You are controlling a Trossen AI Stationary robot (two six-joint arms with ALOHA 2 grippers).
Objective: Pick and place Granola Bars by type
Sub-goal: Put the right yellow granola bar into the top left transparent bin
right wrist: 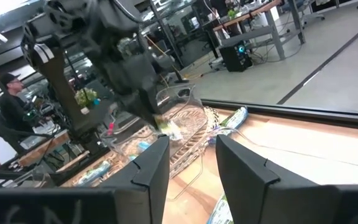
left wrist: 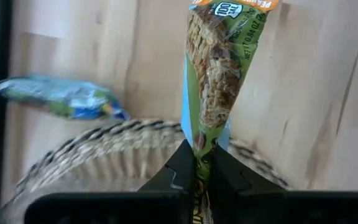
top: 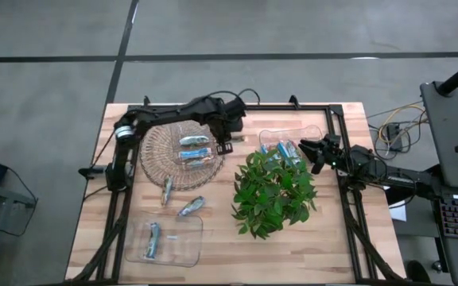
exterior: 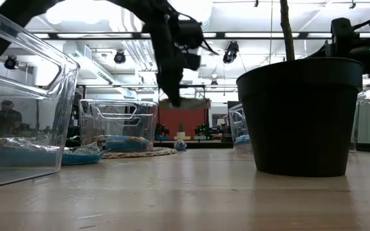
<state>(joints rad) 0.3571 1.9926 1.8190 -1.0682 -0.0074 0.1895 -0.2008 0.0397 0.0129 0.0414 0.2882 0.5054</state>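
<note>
Next, I drop the green-wrapped granola bar from my left gripper in the clear bin [top: 191, 134] on the wicker mat, just beyond the silvery-blue bars. The green-wrapped bar is still over the mat's edge.
My left gripper [left wrist: 201, 163] hangs over the right edge of the wicker mat [top: 161, 159] and is shut on a green-wrapped granola bar [left wrist: 213, 81], also visible in the low view [exterior: 186, 101]. Two silvery-blue bars [top: 196, 148] lie in the clear bin on the mat. Two more bars [top: 167, 189] [top: 191, 206] lie loose on the wood near it. One bar [top: 153, 238] rests in the near clear tray [top: 185, 250], and several [top: 286, 148] rest in the far clear tray [top: 312, 131]. My right gripper [right wrist: 192, 163] is open, by the far tray and above the plant's edge, touching nothing. My left gripper pinches the green bar around its body [left wrist: 199, 148] between its two fingers. The fingers slant down from above and lie across the level bar. The rest of the bar sticks out beyond the fingertips, lifted clear over the mat's edge and the wood.
A green leafy plant [top: 273, 191] in a black pot [exterior: 304, 115] stands right of centre, between wicker mat and right arm. A blue-wrapped bar [left wrist: 61, 99] lies on the wood beyond the mat's edge. A black frame [top: 293, 107] edges the table. People stand in the room behind.
</note>
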